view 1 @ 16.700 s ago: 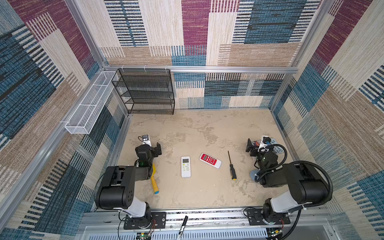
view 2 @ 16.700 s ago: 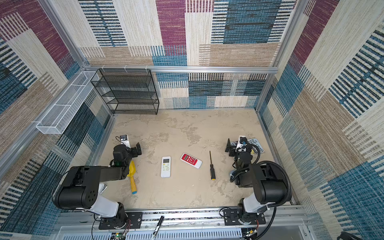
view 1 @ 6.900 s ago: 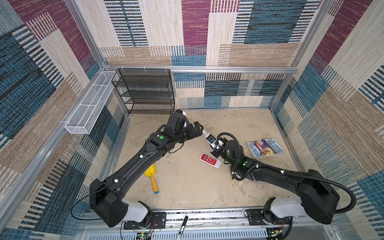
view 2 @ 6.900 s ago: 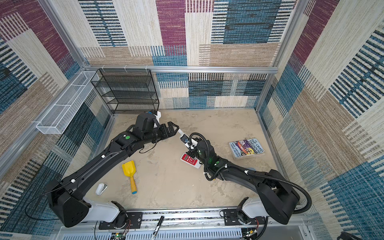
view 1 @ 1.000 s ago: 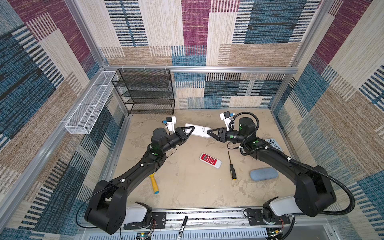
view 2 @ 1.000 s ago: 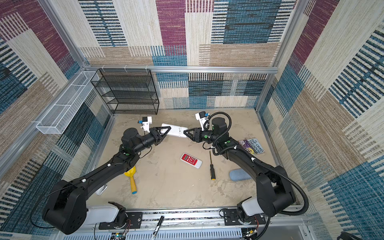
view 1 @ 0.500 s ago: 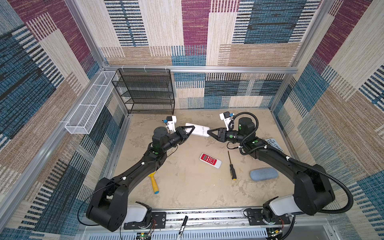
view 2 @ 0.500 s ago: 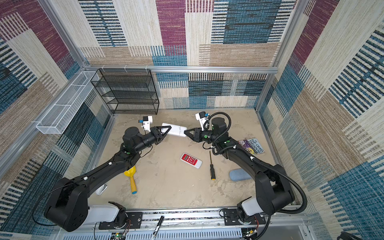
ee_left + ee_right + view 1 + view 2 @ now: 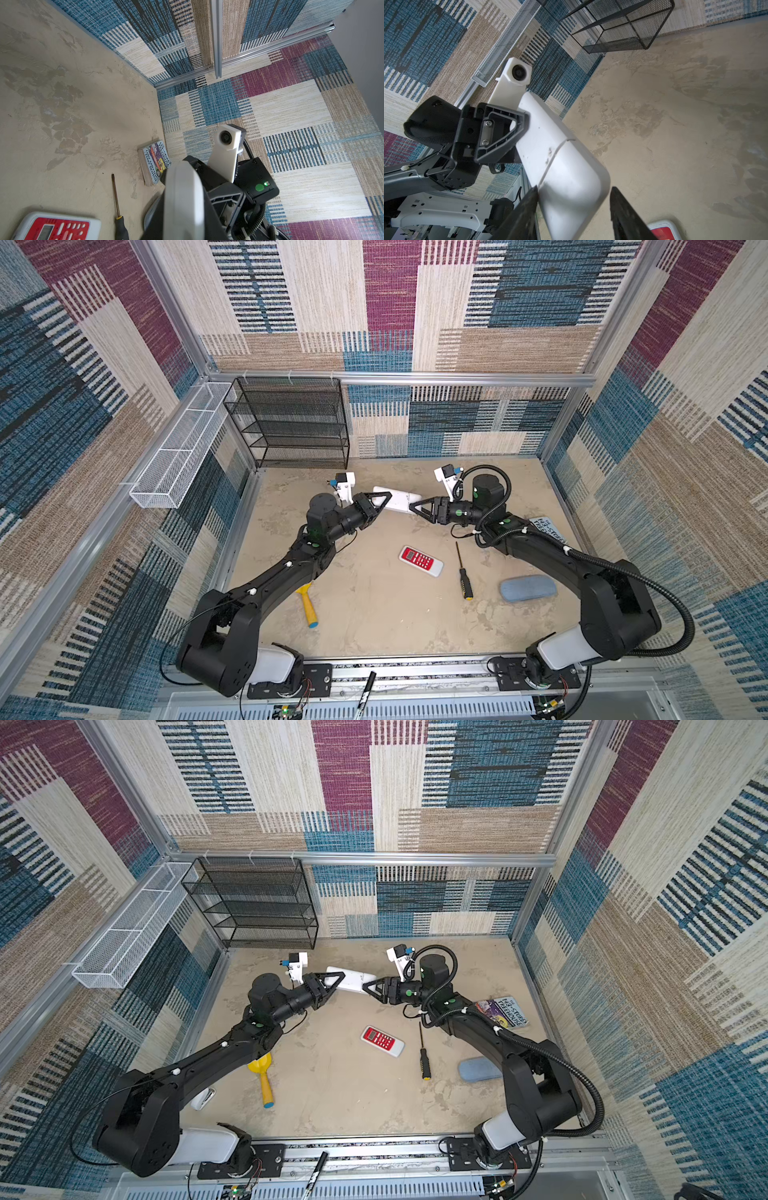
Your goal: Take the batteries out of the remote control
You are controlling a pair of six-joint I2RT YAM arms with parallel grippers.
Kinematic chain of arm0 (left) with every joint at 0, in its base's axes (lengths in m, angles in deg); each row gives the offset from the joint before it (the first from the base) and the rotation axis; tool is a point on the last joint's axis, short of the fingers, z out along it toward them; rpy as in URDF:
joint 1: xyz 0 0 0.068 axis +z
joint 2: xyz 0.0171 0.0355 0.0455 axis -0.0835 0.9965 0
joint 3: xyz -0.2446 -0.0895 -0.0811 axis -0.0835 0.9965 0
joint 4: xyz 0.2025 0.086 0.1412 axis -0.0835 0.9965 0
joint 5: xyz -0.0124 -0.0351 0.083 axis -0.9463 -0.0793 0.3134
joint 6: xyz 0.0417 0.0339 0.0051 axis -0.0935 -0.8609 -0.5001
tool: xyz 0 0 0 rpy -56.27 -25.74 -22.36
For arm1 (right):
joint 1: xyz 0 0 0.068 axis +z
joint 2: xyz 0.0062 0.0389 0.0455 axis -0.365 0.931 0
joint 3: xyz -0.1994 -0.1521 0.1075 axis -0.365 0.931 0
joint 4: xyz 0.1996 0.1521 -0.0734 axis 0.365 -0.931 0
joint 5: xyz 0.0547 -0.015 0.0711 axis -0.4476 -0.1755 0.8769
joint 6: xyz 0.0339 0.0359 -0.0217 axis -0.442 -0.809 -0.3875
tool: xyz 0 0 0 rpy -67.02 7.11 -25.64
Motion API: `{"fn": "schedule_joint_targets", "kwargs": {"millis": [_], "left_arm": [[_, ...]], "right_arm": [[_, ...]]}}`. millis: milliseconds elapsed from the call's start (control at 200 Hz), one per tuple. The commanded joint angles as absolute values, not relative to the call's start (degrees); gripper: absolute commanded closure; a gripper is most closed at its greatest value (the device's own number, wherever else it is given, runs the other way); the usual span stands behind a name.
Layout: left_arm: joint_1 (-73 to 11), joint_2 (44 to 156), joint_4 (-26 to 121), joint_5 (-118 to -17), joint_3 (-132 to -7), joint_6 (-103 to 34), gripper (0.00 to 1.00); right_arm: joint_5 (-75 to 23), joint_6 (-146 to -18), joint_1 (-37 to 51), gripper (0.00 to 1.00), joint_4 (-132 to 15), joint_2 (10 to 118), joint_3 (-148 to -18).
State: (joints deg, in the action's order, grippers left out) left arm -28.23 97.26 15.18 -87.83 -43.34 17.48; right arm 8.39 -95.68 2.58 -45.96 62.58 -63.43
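Observation:
Right fingers straddle the white remote's end, cover seam shut; I should draw back, pinch the cover's tip (image 9: 579, 208) and pull it off.
A white remote control (image 9: 397, 502) (image 9: 351, 979) hangs in the air near the back of the floor, held level between my two arms. My left gripper (image 9: 376, 504) (image 9: 330, 982) is shut on its left end. My right gripper (image 9: 415, 508) (image 9: 574, 189) is open around the other end: one finger touches the remote's side, the other stands off with a gap. In the right wrist view the remote's (image 9: 562, 162) plain back shows, with the cover seam closed. The batteries are hidden. A second, red remote (image 9: 420, 561) lies on the floor in the middle.
A black-and-yellow screwdriver (image 9: 463, 572) lies right of the red remote, and a blue-grey case (image 9: 528, 588) beyond it. A book (image 9: 503, 1013) lies by the right wall. A yellow scoop (image 9: 306, 605) is under the left arm. A black wire shelf (image 9: 291, 423) and a white wire basket (image 9: 178, 448) stand at the back left.
My right gripper's jaws have partly closed at the remote's end. The left gripper has closed on the remote, and both arms have moved a long way.

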Motion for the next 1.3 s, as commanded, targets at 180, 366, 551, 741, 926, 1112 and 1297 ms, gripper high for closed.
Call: {"fn": "schedule_joint_targets", "kwargs": {"millis": [180,366,551,741,926,1112,1297], "left_arm": [[-28.2,96.7,11.4,-89.5,-43.8,17.4,1.00],[-27.6,95.7,11.8,-89.2,-43.8,17.6,1.00],[-27.3,94.5,12.5,-89.0,-43.5,17.4,1.00],[-27.3,94.9,12.9,-88.8,-43.5,17.3,1.00],[-27.3,95.5,12.2,-88.4,-43.3,17.6,1.00],[-27.2,96.1,12.6,-88.1,-43.3,17.6,1.00],[-27.3,96.6,12.5,-88.1,-43.6,17.8,1.00]], "right_arm": [[9.0,-96.7,2.7,0.49,-44.5,63.7,-64.6],[5.3,-94.9,2.7,0.52,-47.8,62.5,-63.8],[3.4,-94.5,2.6,0.55,-48.8,62.1,-63.7],[4.5,-94.7,2.6,0.56,-48.4,62.2,-64.6],[5.7,-95.1,2.6,0.62,-47.9,62.5,-65.3],[4.7,-95.3,2.6,0.69,-48.4,62.5,-65.1],[6.5,-95.1,2.7,0.78,-47.7,63.1,-65.5]]}}
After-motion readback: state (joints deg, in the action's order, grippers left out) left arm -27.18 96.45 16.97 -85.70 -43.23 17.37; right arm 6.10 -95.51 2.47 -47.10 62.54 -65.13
